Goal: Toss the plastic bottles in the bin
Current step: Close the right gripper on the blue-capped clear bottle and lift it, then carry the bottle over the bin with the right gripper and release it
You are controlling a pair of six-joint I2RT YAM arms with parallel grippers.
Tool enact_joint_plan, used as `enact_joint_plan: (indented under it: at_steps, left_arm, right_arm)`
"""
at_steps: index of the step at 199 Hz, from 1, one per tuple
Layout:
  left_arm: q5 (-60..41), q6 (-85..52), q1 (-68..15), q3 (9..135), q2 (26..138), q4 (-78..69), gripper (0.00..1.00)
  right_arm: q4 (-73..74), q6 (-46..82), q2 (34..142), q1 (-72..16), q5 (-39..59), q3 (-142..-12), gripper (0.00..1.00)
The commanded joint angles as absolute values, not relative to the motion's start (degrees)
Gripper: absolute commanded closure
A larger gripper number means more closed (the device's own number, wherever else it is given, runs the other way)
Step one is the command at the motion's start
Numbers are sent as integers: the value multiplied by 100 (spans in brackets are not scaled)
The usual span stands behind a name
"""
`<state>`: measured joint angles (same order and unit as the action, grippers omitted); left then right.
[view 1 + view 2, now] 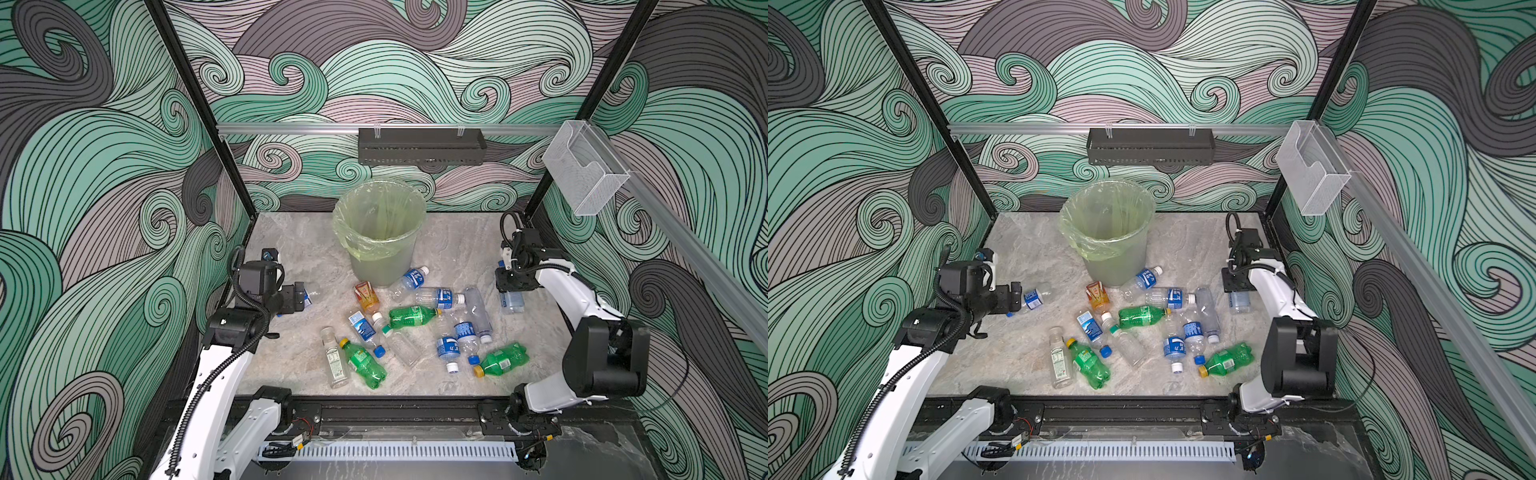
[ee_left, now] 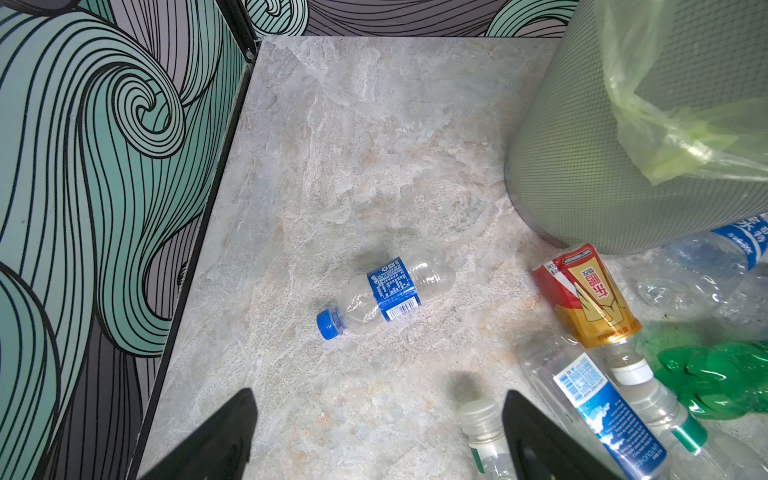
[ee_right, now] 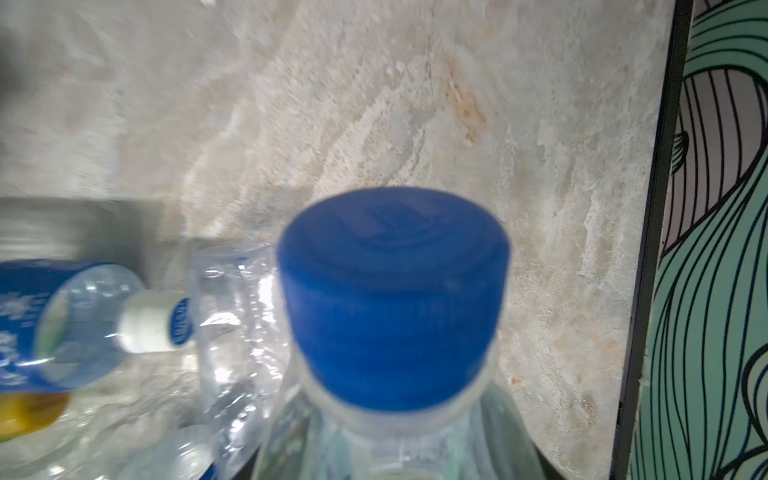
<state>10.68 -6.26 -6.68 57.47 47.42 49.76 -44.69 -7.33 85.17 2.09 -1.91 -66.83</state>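
Observation:
My right gripper needs to toss the clear bottle into the pale green bag lining the bin (image 1: 380, 217).
Several plastic bottles (image 1: 415, 318) lie scattered on the marble floor in front of the bin (image 1: 380, 266), a grey wastebasket lined with a pale green bag. My right gripper (image 1: 509, 286) is shut on a clear bottle with a blue cap (image 3: 395, 299), right of the pile near the right wall; its body (image 1: 1239, 301) hangs below the jaws. My left gripper (image 2: 379, 392) stands open and empty. It hovers near a lone clear bottle with a blue label (image 2: 390, 286) lying on its side left of the bin.
A black perforated tray (image 1: 422, 145) hangs on the back rail and a white mesh box (image 1: 582, 166) on the right rail. Patterned walls close in both sides. An orange bottle (image 2: 590, 299) lies at the foot of the bin (image 2: 582, 166).

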Motion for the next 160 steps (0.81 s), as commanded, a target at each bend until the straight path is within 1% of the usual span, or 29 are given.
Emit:
enact_joint_plan:
  at_steps: [1, 21, 36, 56, 87, 101, 120, 139, 160]
  left_arm:
    - [1028, -720, -686, 5713, 4784, 4915, 6]
    - [1067, -712, -686, 5687, 4801, 4921, 5]
    - [1149, -711, -686, 5636, 4782, 4956, 5]
    - [1208, -677, -686, 5547, 4746, 4990, 5]
    - [990, -529, -686, 5530, 4666, 5008, 5]
    - [973, -510, -686, 5469, 4537, 4900, 5]
    - [1032, -492, -686, 5428, 4497, 4846, 5]
    - [1107, -460, -686, 5528, 4629, 4964, 5]
    - [1156, -422, -686, 5584, 4693, 4891, 5]
  right_arm:
    - [-4380, -523, 7952, 98, 841, -6711, 57]
    - [-4048, -440, 7345, -183, 1394, -6485, 57]
    - [-3665, -186, 6896, -423, 1774, -6249, 61]
    - [-3202, 119, 6298, -781, 2207, -5932, 63]
    - [-2711, 546, 5677, -1131, 2833, -5651, 60]
    - [-2578, 787, 5668, -1243, 3086, -5710, 61]
    - [-2433, 917, 5739, -1576, 3002, -5856, 61]
    - [-2380, 910, 6248, -2017, 2771, -6682, 60]
    - [-2356, 835, 7256, -2416, 2595, -8071, 60]
